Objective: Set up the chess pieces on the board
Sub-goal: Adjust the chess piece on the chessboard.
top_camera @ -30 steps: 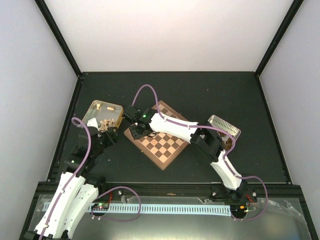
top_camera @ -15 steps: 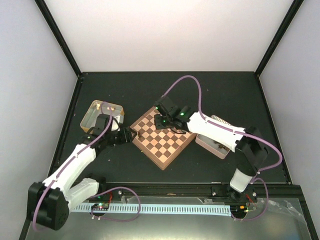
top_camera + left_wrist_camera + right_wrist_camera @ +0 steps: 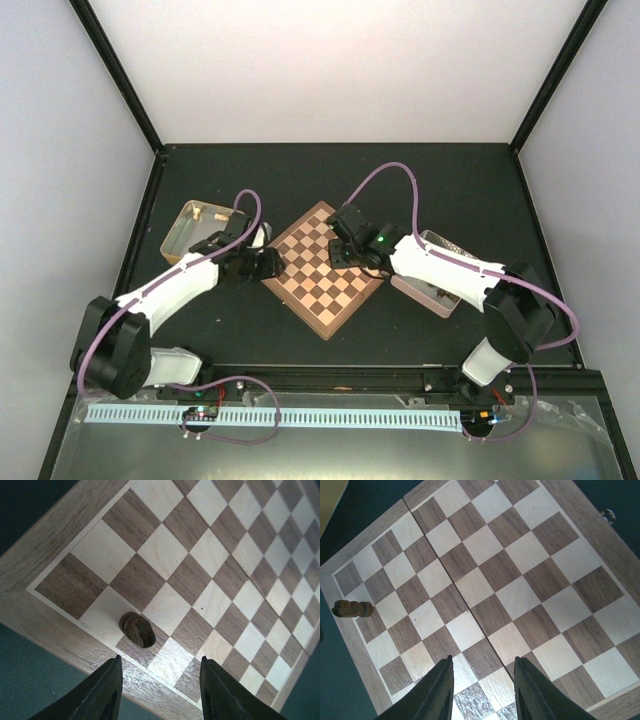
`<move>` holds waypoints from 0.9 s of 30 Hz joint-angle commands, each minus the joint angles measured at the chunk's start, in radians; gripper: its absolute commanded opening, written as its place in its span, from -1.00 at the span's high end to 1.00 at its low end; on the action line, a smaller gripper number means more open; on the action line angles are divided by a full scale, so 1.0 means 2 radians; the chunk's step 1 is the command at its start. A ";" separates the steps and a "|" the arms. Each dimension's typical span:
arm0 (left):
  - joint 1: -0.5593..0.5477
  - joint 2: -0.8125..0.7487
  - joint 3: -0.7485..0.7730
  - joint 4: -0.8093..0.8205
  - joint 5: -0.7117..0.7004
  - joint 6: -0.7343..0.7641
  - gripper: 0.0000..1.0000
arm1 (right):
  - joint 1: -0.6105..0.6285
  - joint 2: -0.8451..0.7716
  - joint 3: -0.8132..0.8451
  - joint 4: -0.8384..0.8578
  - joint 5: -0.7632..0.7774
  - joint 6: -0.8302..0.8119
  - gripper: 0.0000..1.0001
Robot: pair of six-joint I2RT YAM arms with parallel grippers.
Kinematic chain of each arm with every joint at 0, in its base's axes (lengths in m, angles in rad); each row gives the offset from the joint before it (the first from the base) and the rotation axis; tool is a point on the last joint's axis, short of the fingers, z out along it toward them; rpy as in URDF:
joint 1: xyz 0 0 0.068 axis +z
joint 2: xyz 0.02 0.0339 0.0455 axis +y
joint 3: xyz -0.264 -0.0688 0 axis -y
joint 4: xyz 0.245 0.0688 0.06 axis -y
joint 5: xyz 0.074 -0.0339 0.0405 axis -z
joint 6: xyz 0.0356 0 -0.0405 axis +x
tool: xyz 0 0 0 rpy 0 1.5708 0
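The robot's right gripper will next go to the pinkish tray (image 3: 428,292) beside the board and close on a dark brown chess piece lying inside.
The board (image 3: 325,285) lies turned like a diamond at the table's middle. It fills the left wrist view (image 3: 210,570) and the right wrist view (image 3: 520,580). One dark brown chess piece (image 3: 136,629) stands on a square by the board's left corner rim; it also shows in the right wrist view (image 3: 351,609). My left gripper (image 3: 160,682) is open and empty, hovering just outside that rim near the piece; in the top view (image 3: 268,263) it hides the piece. My right gripper (image 3: 482,682) is open and empty over the board's middle squares, and shows in the top view (image 3: 345,248).
A gold tray (image 3: 190,222) stands left of the board, behind the left arm. A pinkish tray (image 3: 425,292) stands right of the board, partly under the right arm. A small metal clasp (image 3: 606,515) sticks out of the board's rim.
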State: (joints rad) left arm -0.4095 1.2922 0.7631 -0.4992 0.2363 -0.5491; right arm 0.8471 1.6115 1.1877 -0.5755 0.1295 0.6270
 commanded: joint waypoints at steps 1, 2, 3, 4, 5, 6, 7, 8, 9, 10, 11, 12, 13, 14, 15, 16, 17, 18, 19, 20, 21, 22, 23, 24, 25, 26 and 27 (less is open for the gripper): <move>-0.005 0.030 0.027 -0.010 -0.011 0.008 0.15 | -0.005 -0.017 -0.006 0.016 0.020 -0.006 0.30; -0.005 0.037 0.031 -0.011 -0.009 0.010 0.18 | -0.005 -0.018 -0.007 0.017 0.022 -0.006 0.30; -0.005 0.044 0.035 -0.011 -0.009 0.012 0.19 | -0.005 -0.020 -0.008 0.019 0.022 -0.006 0.30; -0.005 0.051 0.037 -0.011 -0.010 0.013 0.19 | -0.006 -0.020 -0.009 0.019 0.022 -0.006 0.31; -0.005 0.056 0.037 -0.010 -0.013 0.013 0.21 | -0.006 -0.020 -0.009 0.019 0.022 -0.007 0.31; -0.005 0.059 0.037 -0.008 -0.017 0.014 0.22 | -0.006 -0.019 -0.009 0.018 0.022 -0.008 0.31; -0.005 0.064 0.037 -0.009 -0.022 0.014 0.22 | -0.006 -0.019 -0.009 0.018 0.023 -0.008 0.31; -0.005 0.066 0.037 -0.008 -0.027 0.013 0.23 | -0.006 -0.020 -0.010 0.017 0.023 -0.009 0.31; -0.005 0.067 0.038 -0.009 -0.032 0.014 0.23 | -0.006 -0.020 -0.011 0.017 0.023 -0.009 0.31; -0.005 0.068 0.037 -0.009 -0.037 0.015 0.23 | -0.006 -0.020 -0.011 0.018 0.024 -0.008 0.31; -0.005 0.069 0.038 -0.011 -0.044 0.016 0.24 | -0.006 -0.021 -0.012 0.016 0.025 -0.009 0.31; -0.005 0.070 0.039 -0.014 -0.051 0.017 0.24 | -0.006 -0.021 -0.013 0.017 0.025 -0.007 0.31; -0.005 0.070 0.039 -0.016 -0.058 0.018 0.24 | -0.006 -0.021 -0.013 0.016 0.025 -0.007 0.31; -0.005 0.070 0.040 -0.018 -0.063 0.020 0.24 | -0.006 -0.021 -0.014 0.016 0.025 -0.006 0.31; -0.005 0.070 0.041 -0.019 -0.066 0.022 0.24 | -0.007 -0.022 -0.014 0.017 0.026 -0.006 0.31; -0.005 0.071 0.042 -0.021 -0.068 0.023 0.25 | -0.007 -0.021 -0.014 0.017 0.025 -0.006 0.31; -0.005 0.071 0.042 -0.022 -0.070 0.023 0.25 | -0.006 -0.022 -0.014 0.017 0.026 -0.006 0.31; -0.005 0.071 0.042 -0.023 -0.071 0.024 0.25 | -0.006 -0.022 -0.014 0.017 0.026 -0.006 0.31; -0.005 0.071 0.043 -0.022 -0.071 0.024 0.25 | -0.007 -0.021 -0.014 0.017 0.026 -0.006 0.31; -0.005 0.072 0.042 -0.023 -0.071 0.025 0.25 | -0.007 -0.021 -0.013 0.016 0.026 -0.005 0.31; -0.005 0.072 0.043 -0.024 -0.071 0.026 0.25 | -0.007 -0.021 -0.013 0.016 0.026 -0.005 0.32; -0.005 0.073 0.044 -0.024 -0.071 0.026 0.25 | -0.006 -0.021 -0.013 0.016 0.027 -0.005 0.32; -0.005 0.073 0.044 -0.024 -0.072 0.027 0.25 | -0.007 -0.022 -0.013 0.016 0.027 -0.005 0.32; -0.005 0.073 0.044 -0.024 -0.071 0.027 0.25 | -0.007 -0.022 -0.013 0.016 0.027 -0.005 0.32; -0.005 0.073 0.043 -0.024 -0.071 0.028 0.24 | -0.007 -0.022 -0.013 0.016 0.028 -0.005 0.32; -0.005 0.073 0.044 -0.022 -0.069 0.029 0.24 | -0.007 -0.023 -0.013 0.015 0.028 -0.005 0.32; -0.005 0.074 0.044 -0.019 -0.064 0.031 0.23 | -0.006 -0.023 -0.013 0.015 0.029 -0.005 0.32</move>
State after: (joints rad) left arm -0.4149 1.4281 0.8124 -0.5320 0.1158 -0.5091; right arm 0.8398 1.5978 1.1660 -0.5602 0.1562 0.6231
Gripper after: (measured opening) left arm 0.380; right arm 0.341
